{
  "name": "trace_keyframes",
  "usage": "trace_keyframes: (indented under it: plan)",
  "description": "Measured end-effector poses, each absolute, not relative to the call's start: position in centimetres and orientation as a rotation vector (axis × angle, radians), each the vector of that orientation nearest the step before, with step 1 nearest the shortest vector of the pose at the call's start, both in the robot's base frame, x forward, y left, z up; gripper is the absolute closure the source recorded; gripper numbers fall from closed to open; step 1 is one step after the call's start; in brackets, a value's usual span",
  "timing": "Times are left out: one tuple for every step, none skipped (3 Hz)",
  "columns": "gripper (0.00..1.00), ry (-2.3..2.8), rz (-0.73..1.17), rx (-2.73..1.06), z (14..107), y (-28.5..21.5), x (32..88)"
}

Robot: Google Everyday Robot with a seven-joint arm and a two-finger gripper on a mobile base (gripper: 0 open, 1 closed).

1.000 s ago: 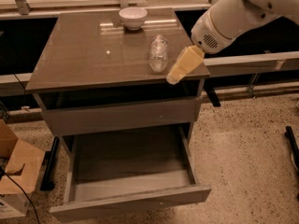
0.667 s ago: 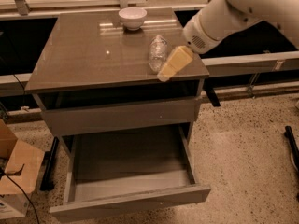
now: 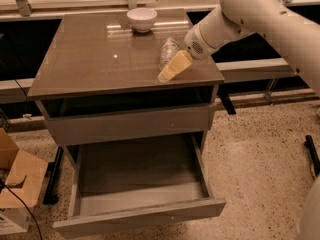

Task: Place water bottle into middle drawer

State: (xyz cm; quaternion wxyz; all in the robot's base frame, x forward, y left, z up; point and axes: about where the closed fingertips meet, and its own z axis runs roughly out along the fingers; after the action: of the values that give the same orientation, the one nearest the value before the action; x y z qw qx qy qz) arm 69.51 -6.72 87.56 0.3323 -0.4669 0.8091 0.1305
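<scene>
Next, I grip the water bottle's lower part (image 3: 166, 60) near the brown cabinet top's front edge.
The water bottle (image 3: 168, 50), small, clear and crinkled, lies on the brown cabinet top (image 3: 100, 59) near its right side. My gripper (image 3: 172, 67), with yellow tips on a white arm, reaches in from the upper right. It sits right in front of the bottle's lower part and hides it. Whether it touches the bottle cannot be told. The middle drawer (image 3: 142, 215) is pulled out wide below, with its pale floor bare.
A white bowl (image 3: 141, 19) stands at the back of the cabinet top. A plain grey drawer front (image 3: 130, 125) is closed above the open drawer. A cardboard box (image 3: 15, 184) sits on the floor at left. A counter rail runs behind.
My gripper has moved left and a little back from the cabinet's right edge. It now overlaps the bottle's lower right side. The bottle and drawer have not moved.
</scene>
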Motion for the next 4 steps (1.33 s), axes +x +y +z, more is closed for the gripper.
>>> trace_keyframes:
  plan:
    - [0.00, 2.139, 0.378, -1.158, 85.9, -7.0, 71.5]
    - [0.00, 2.164, 0.409, -1.109, 84.7, -6.6, 73.4]
    - [0.00, 2.174, 0.439, -1.072, 84.1, -5.5, 75.1]
    - [0.03, 2.176, 0.469, -1.056, 83.7, -3.5, 76.5]
